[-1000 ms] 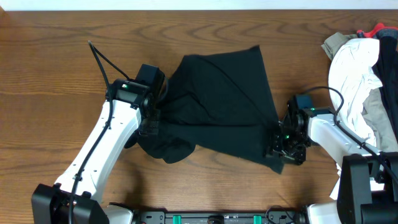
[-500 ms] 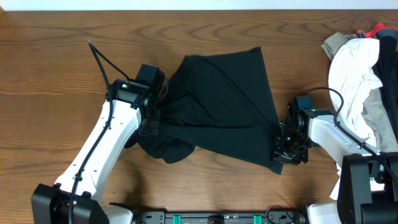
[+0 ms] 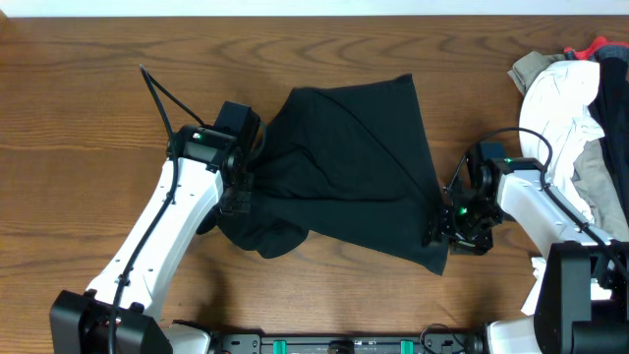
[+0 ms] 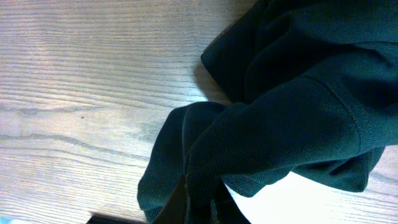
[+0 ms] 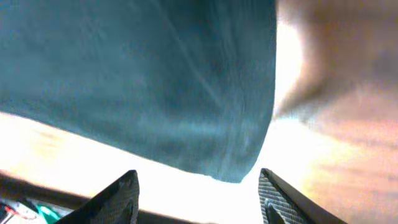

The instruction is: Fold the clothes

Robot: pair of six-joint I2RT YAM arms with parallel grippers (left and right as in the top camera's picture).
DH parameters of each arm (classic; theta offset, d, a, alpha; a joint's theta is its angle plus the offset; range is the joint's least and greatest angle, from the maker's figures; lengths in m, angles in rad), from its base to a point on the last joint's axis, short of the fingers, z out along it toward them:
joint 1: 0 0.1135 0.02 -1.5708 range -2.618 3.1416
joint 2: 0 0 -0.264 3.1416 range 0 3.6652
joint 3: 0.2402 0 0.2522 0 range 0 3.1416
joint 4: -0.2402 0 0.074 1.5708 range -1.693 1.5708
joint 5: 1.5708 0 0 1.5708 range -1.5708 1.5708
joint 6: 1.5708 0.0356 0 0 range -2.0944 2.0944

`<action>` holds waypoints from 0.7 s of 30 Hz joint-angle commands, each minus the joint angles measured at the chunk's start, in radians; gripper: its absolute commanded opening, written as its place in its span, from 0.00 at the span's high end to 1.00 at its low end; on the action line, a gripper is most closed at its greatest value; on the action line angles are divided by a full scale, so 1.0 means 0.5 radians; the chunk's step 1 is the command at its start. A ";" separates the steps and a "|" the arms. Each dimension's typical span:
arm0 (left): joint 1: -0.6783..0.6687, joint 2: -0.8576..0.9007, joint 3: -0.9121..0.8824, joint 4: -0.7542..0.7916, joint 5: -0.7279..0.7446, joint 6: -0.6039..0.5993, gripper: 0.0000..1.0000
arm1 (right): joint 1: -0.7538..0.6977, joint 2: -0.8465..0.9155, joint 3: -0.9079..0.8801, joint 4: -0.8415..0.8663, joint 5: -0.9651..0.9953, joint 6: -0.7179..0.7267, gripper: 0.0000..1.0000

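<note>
My right gripper should take the shirt's opposite point(image 3: 435, 263) near corner, as its bunched side hangs crooked from my left gripper, and then both should lift and stretch the shirt.
The clothes, a black shirt point(image 3: 354, 157), lie partly folded into a rough triangle in the middle of the wooden table. My left gripper point(image 3: 241, 189) is at the shirt's bunched left side and is shut on a fold of it. In the left wrist view the dark fabric point(image 4: 298, 74) runs down between the fingers point(image 4: 202, 208). My right gripper point(image 3: 442, 228) is at the shirt's lower right corner. In the right wrist view its jaws point(image 5: 198, 193) stand open. The shirt corner point(image 5: 239, 168) lies just ahead of them, with nothing between the fingertips.
A pile of other garments point(image 3: 570, 108), white, grey and a bit of red, lies at the right edge of the table, just behind the right arm. Bare wood point(image 3: 88, 118) surrounds the shirt.
The right gripper narrowed and widened again at the shirt's lower right corner, and its arm shifted slightly to the right. The left arm and the shirt have not moved.
</note>
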 commanded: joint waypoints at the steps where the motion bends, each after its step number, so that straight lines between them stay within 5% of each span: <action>1: 0.003 -0.002 0.021 -0.008 -0.009 -0.016 0.94 | 0.018 0.009 0.003 -0.017 -0.008 -0.001 0.40; 12: 0.003 -0.002 0.021 -0.008 -0.008 -0.011 0.94 | 0.031 0.009 -0.340 0.327 -0.111 0.311 0.44; 16: 0.003 -0.002 0.021 0.002 -0.009 -0.010 0.94 | 0.031 0.009 -0.403 0.469 -0.143 0.357 0.55; 21: 0.003 -0.002 0.021 0.000 -0.009 -0.010 0.94 | 0.031 0.009 -0.373 0.500 -0.148 0.349 0.88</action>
